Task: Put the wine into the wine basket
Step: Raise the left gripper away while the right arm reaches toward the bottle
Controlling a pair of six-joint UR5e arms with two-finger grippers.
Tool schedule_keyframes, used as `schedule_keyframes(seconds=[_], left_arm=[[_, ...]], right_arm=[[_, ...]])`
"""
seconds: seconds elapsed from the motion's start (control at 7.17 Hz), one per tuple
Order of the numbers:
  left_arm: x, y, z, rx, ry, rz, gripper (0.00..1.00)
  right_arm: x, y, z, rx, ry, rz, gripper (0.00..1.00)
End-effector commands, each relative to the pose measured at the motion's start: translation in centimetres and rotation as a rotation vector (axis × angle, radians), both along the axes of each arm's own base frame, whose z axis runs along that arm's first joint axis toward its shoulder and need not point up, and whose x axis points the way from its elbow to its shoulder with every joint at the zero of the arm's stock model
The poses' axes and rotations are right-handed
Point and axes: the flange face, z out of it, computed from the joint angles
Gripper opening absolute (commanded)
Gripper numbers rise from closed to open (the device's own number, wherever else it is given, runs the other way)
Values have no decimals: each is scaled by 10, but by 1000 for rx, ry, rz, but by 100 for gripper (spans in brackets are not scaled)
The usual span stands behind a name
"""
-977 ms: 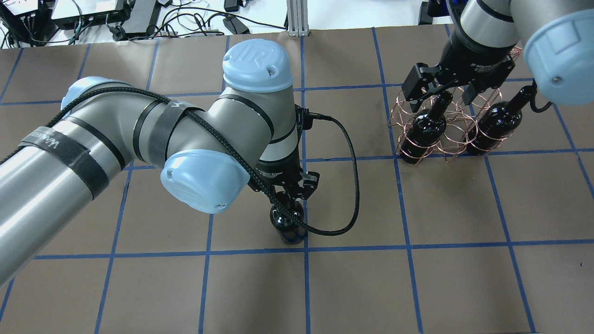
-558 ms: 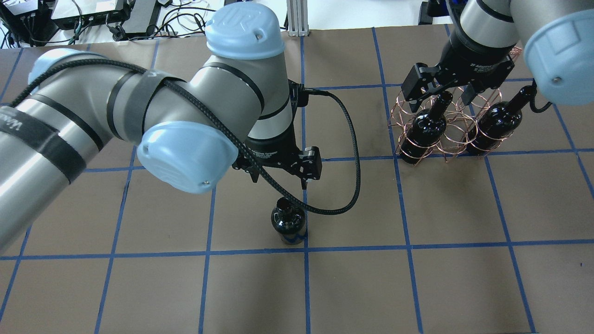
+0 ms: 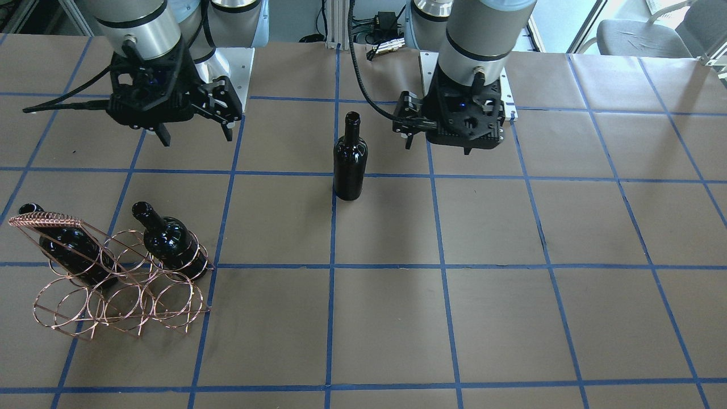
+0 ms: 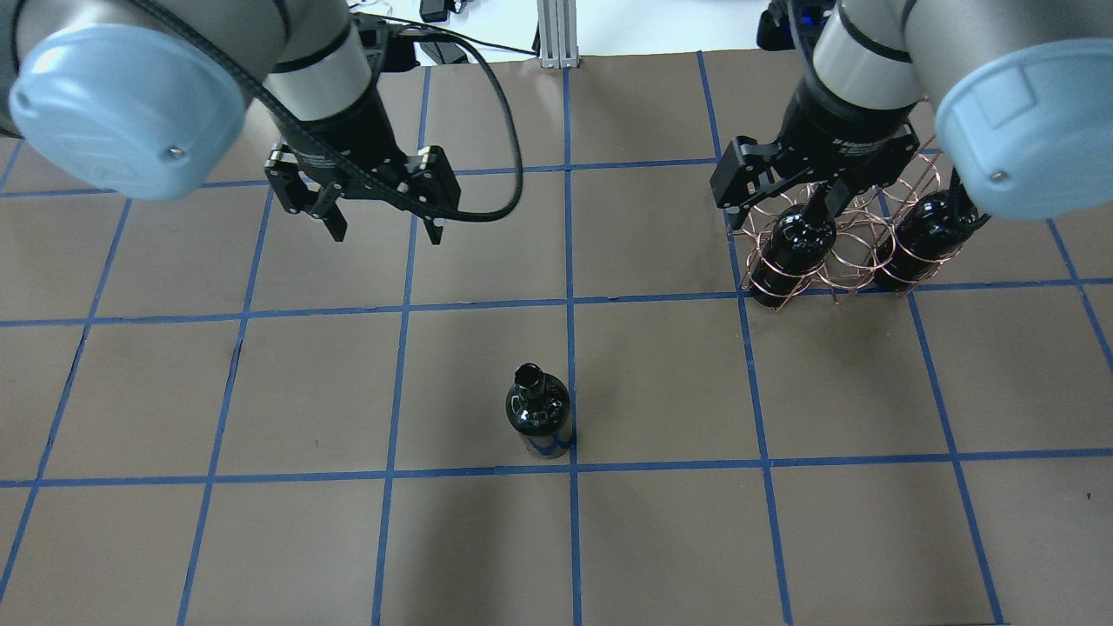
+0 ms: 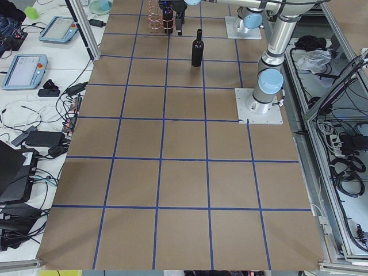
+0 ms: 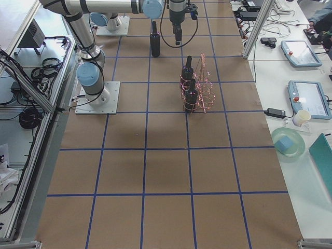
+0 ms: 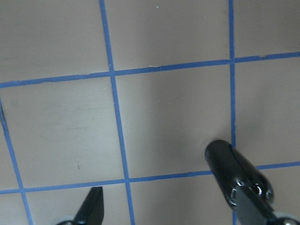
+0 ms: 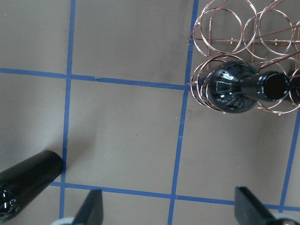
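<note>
Next, my right gripper grips the lone upright wine bottle near the middle of the table at its neck [image 3: 352,128].
The wine bottle [image 4: 539,410], glossy near-black, stands upright alone near the table's middle [image 3: 349,165]; it also shows in the left wrist view [image 7: 239,183] and the right wrist view [image 8: 23,183]. My left gripper [image 4: 383,228] is open and empty, raised, well apart from the bottle to its right. The copper wine basket [image 4: 839,261] stands on the right side of the overhead view [image 3: 113,295]. It holds two identical bottles [image 4: 800,243] [image 4: 926,230]. My right gripper [image 4: 783,202] is open and empty above the basket's left bottle [image 3: 196,135].
Brown paper with blue tape lines covers the table [image 4: 661,539]. Cables and electronics [image 4: 174,35] lie past the table's far edge. The left arm's black cable [image 4: 496,113] loops beside its wrist. Tablets and a cup sit on side benches [image 6: 306,98].
My left gripper was at the standing bottle's neck. It has lifted off and moved away up and to the left in the overhead view. The bottle stays upright. The right gripper shifted slightly left.
</note>
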Motion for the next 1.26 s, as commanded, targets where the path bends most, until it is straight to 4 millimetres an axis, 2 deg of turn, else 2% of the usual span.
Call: schedule_keyframes(seconds=[0.0, 0.14, 0.28, 0.56, 0.7, 0.98, 1.12], left_arm=[[87, -25, 7, -15, 2, 48, 100], [130, -32, 7, -13, 4, 63, 100], [163, -37, 2, -6, 6, 89, 100], [217, -41, -3, 2, 14, 85, 100], [232, -41, -6, 8, 16, 88, 100], [237, -41, -9, 11, 17, 77, 100], [237, -40, -14, 20, 19, 79, 100]], right_arm=[[82, 33, -8, 8, 15, -44, 99], [112, 52, -9, 11, 13, -101, 99], [142, 68, -18, 26, 19, -106, 99], [199, 92, -48, 52, 37, -120, 99], [222, 98, -61, 44, 30, -123, 99], [231, 89, -94, 91, 69, -118, 99], [231, 88, -97, 95, 74, -112, 99]])
